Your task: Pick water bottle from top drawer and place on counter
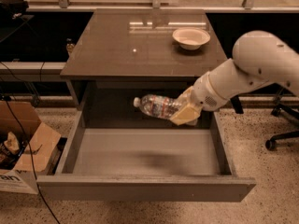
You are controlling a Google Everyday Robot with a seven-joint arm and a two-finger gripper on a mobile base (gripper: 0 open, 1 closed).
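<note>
Next, my gripper releases the water bottle on the middle of the counter (148, 51), a little nearer the front than the white bowl.
The water bottle (156, 106) is a clear ribbed plastic bottle with a white cap pointing left. It lies on its side in the air, above the top drawer's floor (147, 150) and just below the counter's front edge. My gripper (183, 112) is shut on the bottle's right end, with tan fingers (187, 115) around it. The white arm reaches in from the right. The top drawer is pulled fully open, its flat front panel (145, 188) nearest the camera. The counter (140, 45) is a glossy grey-brown tabletop above the drawer.
A white bowl (191, 37) sits on the counter's back right. An open cardboard box (21, 148) stands on the floor at left, with cables nearby. An office chair base (280, 139) is on the right. A pale ledge runs along the back.
</note>
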